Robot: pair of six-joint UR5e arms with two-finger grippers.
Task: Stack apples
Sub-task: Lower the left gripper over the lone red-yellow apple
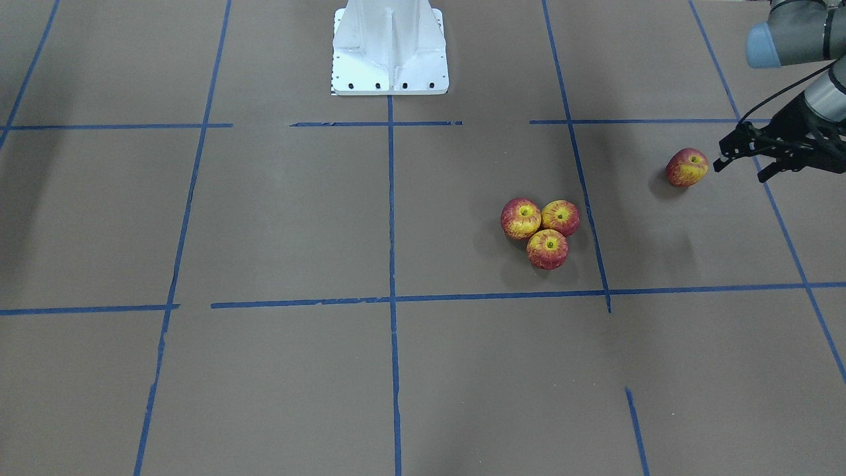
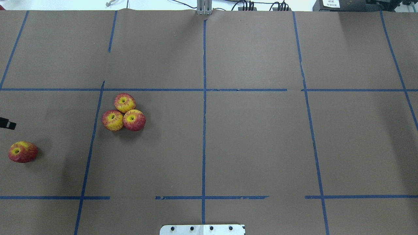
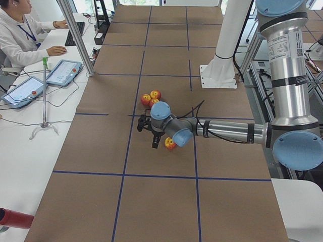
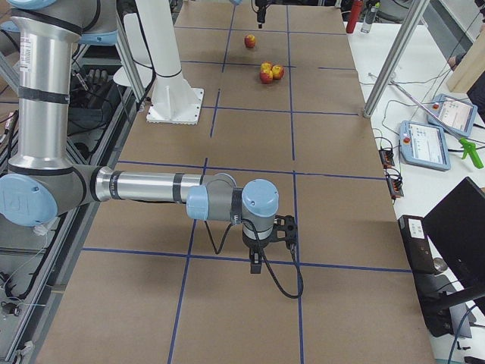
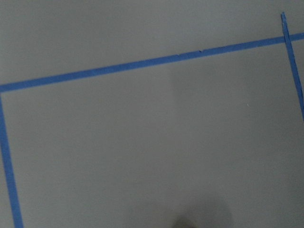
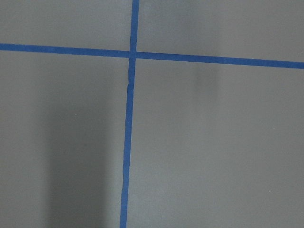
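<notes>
The lone apple lies apart from the cluster and is to be stacked, so next my left gripper closes around the middle (image 1: 687,166) of this apple.
Three red-and-yellow apples sit touching in a cluster (image 1: 547,248) (image 2: 124,102) on the brown table, stem dimples up. A fourth apple (image 1: 687,166) (image 2: 23,151) lies alone, tilted only slightly, nearer the table's right end. My left gripper (image 1: 740,170) is open and empty, close beside this lone apple and apart from it. Only one fingertip (image 2: 8,125) shows at the overhead view's left edge. My right gripper (image 4: 269,243) shows only in the exterior right view, far from the apples. It is open.
The white robot base (image 1: 390,46) stands at the table's middle rear. Blue tape lines (image 2: 204,130) grid the brown paper. An operator (image 3: 15,35) with tablets sits at a white desk alongside the table, partly behind a metal post (image 3: 75,35).
</notes>
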